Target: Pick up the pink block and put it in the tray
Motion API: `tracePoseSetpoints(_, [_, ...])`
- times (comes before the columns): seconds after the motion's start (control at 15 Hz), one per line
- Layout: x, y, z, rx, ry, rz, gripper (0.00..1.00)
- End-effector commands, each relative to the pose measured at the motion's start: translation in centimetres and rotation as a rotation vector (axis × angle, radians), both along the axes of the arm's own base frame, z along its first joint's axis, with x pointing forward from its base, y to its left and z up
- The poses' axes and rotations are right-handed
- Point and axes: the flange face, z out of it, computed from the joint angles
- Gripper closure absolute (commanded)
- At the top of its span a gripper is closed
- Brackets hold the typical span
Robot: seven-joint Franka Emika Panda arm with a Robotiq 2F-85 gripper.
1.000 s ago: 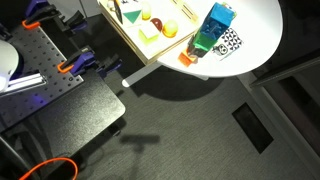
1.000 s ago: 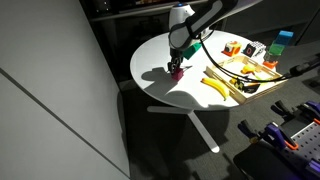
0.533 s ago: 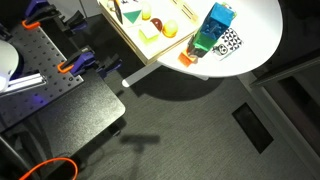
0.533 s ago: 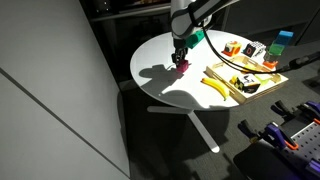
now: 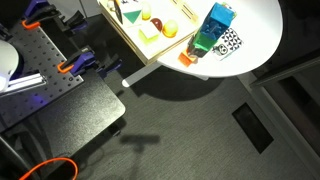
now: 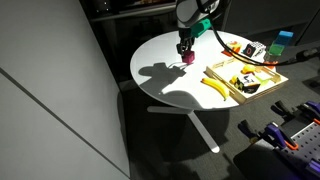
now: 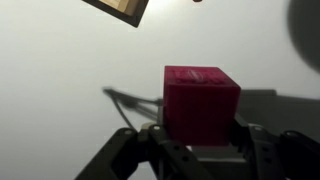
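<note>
My gripper needs to let go of the pink block in the tray (image 5: pixel 167 10), next to the red ball and the yellow ball.
My gripper (image 6: pixel 187 53) is shut on the pink block (image 6: pixel 188 59) and holds it above the round white table, left of the tray. In the wrist view the magenta cube (image 7: pixel 201 102) sits between the two dark fingers (image 7: pixel 200 140), clear of the tabletop. The light wood tray (image 6: pixel 222 80) lies on the right part of the table, with a corner showing in the wrist view (image 7: pixel 120 10). In an exterior view the tray (image 5: pixel 128 38) holds a yellow ball (image 5: pixel 170 30) and a pale yellow-green block (image 5: pixel 149 33).
A banana (image 6: pixel 214 87) lies on the table beside the tray. A blue and green box (image 5: pixel 213 28) and an orange piece (image 5: pixel 186 59) stand near the table edge. Clamps and a metal breadboard (image 5: pixel 40 70) are close by.
The gripper has moved up and to the right with the pink block, from the table's middle toward the tray.
</note>
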Motion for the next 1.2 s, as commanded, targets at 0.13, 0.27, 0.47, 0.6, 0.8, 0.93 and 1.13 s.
tracePoseSetpoints(0.13, [-2.4, -3.7, 2.6, -0.009, -0.032, -0.144, 0.67])
tracePoseSetpoints(0.27, [-3.3, -4.9, 3.1, -0.008, -0.031, -0.191, 0.67])
tracePoseSetpoints(0.47, [-5.0, -6.5, 3.7, -0.007, -0.015, -0.251, 0.67])
tracePoseSetpoints(0.6, [-6.3, -7.6, 4.2, -0.008, -0.005, -0.284, 0.67])
tracePoseSetpoints(0.8, [-8.3, -9.6, 4.9, -0.018, 0.013, -0.326, 0.67])
tracePoseSetpoints(0.93, [-9.6, -11.1, 5.4, -0.03, 0.018, -0.351, 0.67])
tracePoseSetpoints(1.13, [-11.5, -13.5, 6.0, -0.049, 0.02, -0.387, 0.67])
